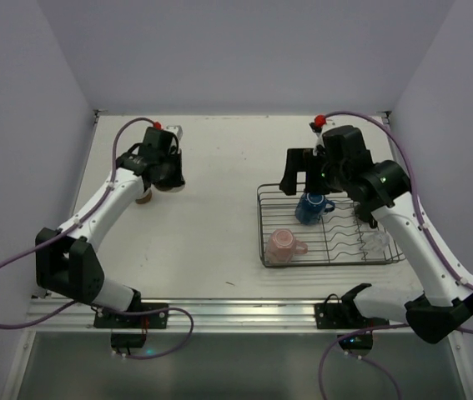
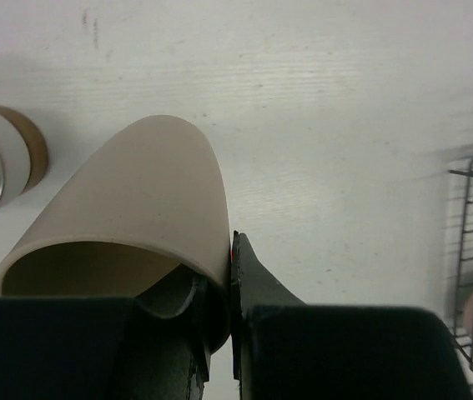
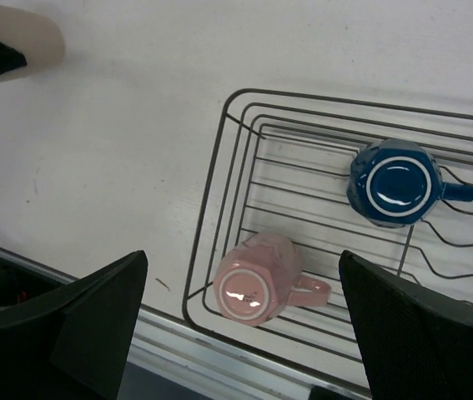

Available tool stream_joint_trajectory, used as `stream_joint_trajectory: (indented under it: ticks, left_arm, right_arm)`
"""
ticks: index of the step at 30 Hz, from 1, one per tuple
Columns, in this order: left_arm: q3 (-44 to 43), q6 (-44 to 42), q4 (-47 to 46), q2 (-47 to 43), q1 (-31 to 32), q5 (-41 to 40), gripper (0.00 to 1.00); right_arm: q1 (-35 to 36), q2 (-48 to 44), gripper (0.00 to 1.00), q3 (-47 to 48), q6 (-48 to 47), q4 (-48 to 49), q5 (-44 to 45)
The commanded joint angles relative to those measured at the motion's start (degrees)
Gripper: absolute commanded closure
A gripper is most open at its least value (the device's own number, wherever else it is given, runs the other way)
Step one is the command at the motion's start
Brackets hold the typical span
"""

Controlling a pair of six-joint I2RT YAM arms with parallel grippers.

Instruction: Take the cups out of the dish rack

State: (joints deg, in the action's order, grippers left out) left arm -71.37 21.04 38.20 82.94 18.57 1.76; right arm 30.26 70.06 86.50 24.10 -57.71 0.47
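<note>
My left gripper needs to set free the beige cup on the table [image 1: 174,192] [image 2: 151,129] next to the brown cup, on the way toward the dish rack.
My left gripper [image 1: 166,175] is shut on the wall of a beige cup [image 2: 136,200], one finger inside the rim and one outside, over the table's left side. Beside it stands a cream cup [image 2: 2,162] with a brown base [image 2: 34,143], half cut off in the left wrist view. The dish rack [image 1: 329,250] lies at the right with a blue cup [image 1: 311,207] and a pink cup [image 1: 283,245] upside down in it. My right gripper [image 3: 257,325] hangs open above the rack's near left corner, over the pink cup [image 3: 257,279]; the blue cup [image 3: 395,183] is further in.
A pale translucent thing [image 1: 374,242] sits in the rack's right part. The aluminium rail [image 1: 236,310] with both arm bases runs along the table's near edge. White walls close off the left, back and right sides.
</note>
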Motion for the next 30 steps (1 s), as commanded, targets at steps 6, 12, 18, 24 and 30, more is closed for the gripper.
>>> stream_joint_trajectory:
  ticks: [6,12,18,24,30]
  left_arm:
    - [-3.9,-4.5,3.6,8.5,0.8,-10.9,1.0]
    - [-7.4,-5.3,4.3,15.8,0.8,-11.3,1.0]
    - [-10.6,-6.8,4.3,19.8,0.6,-11.4,1.0]
    - [-11.3,-7.1,4.3,22.7,-0.5,-11.4,0.97]
    - [-10.9,-8.1,3.6,23.7,-1.7,-10.1,0.85]
  right_arm:
    - [0.4,-2.0,0.01,-3.6,-5.5,-3.4,3.6]
    - [1.0,-2.4,0.01,-5.9,-7.0,-2.3,1.9]
    - [1.9,-1.9,0.01,-8.2,-7.6,-1.0,-1.9]
    - [5.8,0.2,0.01,-8.4,-7.4,-3.8,-0.6]
    - [9.8,0.1,0.01,-9.7,-8.5,-4.1,3.1]
